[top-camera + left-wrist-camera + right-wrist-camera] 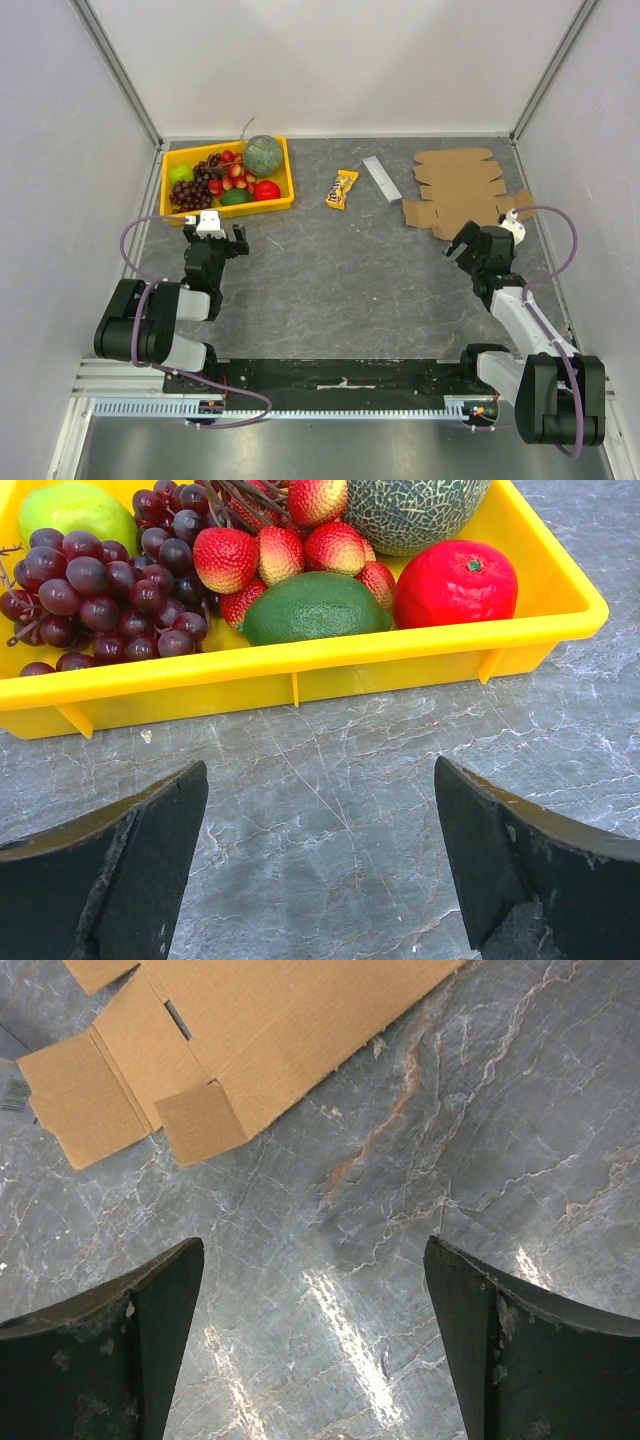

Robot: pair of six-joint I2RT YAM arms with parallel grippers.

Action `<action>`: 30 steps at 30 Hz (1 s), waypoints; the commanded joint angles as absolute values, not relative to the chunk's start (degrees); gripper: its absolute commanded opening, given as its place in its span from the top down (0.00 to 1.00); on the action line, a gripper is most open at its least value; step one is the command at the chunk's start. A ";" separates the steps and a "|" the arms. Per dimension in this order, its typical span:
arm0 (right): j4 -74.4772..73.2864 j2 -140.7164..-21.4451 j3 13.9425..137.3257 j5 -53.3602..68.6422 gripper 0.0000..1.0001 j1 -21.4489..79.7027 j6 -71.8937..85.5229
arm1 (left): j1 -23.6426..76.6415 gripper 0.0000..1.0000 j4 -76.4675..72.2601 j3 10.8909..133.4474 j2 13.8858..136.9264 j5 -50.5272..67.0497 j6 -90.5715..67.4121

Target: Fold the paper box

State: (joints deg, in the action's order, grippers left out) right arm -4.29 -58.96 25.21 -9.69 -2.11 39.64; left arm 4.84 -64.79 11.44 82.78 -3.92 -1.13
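Note:
The paper box has a small corner flap. My right gripper will go next to the paper box's near edge (475, 224) (340, 1064), just past that flap, and close there.
The paper box (458, 188) is a flat brown die-cut cardboard sheet with flaps, lying unfolded at the back right of the table. Its near corner flaps show in the right wrist view (240, 1040). My right gripper (459, 240) is open and empty, just in front of the sheet's near edge and apart from it; in its own view (313, 1260) only bare table lies between the fingers. My left gripper (222, 232) is open and empty on the left, just in front of the yellow fruit tray; its own view (320, 780) shows bare table between the fingers.
The yellow tray (284, 171) holds grapes, strawberries, a melon and other fruit at the back left; its front wall crosses the upper half of the left wrist view (300, 670). A candy packet (342, 188) and a small grey bar (381, 179) lie mid-back. Walls enclose the table.

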 commanded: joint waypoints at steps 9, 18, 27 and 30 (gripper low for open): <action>-2.64 -60.21 22.59 -9.40 0.02 -2.37 40.16 | 4.66 0.00 -66.53 12.39 82.88 -3.96 1.32; -6.32 -58.80 24.87 -13.35 0.02 -2.46 40.08 | 4.75 0.00 -66.62 12.39 82.79 -3.96 1.23; -4.40 -63.00 28.56 -9.94 0.02 -4.91 45.61 | 4.75 0.00 -66.62 12.39 82.88 -4.04 1.32; -2.47 -65.65 28.92 -5.99 0.02 -8.51 46.93 | 4.66 0.00 -66.71 12.39 82.79 -3.87 1.23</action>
State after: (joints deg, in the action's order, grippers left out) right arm -5.78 -62.74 26.48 -10.20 -4.91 43.72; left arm 4.84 -64.82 11.44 82.78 -3.92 -1.13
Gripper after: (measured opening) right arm 0.982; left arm 0.996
